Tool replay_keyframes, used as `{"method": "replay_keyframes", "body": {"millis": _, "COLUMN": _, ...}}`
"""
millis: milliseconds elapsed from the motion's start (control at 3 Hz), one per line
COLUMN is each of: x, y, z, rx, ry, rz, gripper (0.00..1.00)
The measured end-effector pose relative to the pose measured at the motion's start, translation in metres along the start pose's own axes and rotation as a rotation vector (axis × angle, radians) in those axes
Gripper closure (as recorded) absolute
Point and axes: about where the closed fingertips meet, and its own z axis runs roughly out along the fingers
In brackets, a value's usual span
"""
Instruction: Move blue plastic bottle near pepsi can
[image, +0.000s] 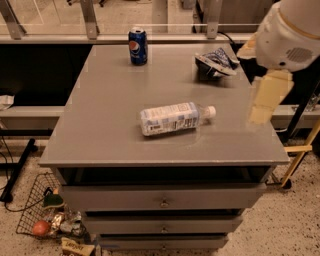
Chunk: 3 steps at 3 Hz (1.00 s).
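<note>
The middle of the blue plastic bottle (180, 117), between its label end and its white cap, should be my gripper's next stop, and my gripper needs to close there.
The blue plastic bottle (172, 119) lies on its side near the middle of the grey table top (105, 125), white cap pointing right. The pepsi can (138, 46) stands upright at the far edge, left of centre, well apart from the bottle. My gripper (263, 99), a cream-coloured part hanging below the white arm housing (292, 35), hovers over the table's right edge. It is to the right of the bottle's cap and holds nothing that I can see.
A dark blue-and-white snack bag (215, 64) lies at the far right of the table. Drawers (162, 202) sit under the top. A wire basket with litter (45, 217) is on the floor at the left. A railing runs behind the table.
</note>
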Motion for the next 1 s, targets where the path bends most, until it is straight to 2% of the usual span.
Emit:
{"method": "replay_keyframes", "body": {"millis": 333, "x": -0.050, "y": -0.025, "z": 0.021, "rx": -0.036, "ry": -0.016, "rz": -0.148, "gripper": 0.00}}
{"method": "replay_keyframes", "body": {"millis": 667, "x": -0.096, "y": -0.028, "z": 0.049, "rx": -0.075, "ry": -0.024, "rz": -0.257, "gripper": 0.00}}
{"method": "replay_keyframes", "body": {"millis": 1000, "x": -0.115, "y": -0.026, "z": 0.087, "rx": -0.128, "ry": 0.011, "rz": -0.281, "gripper": 0.00}}
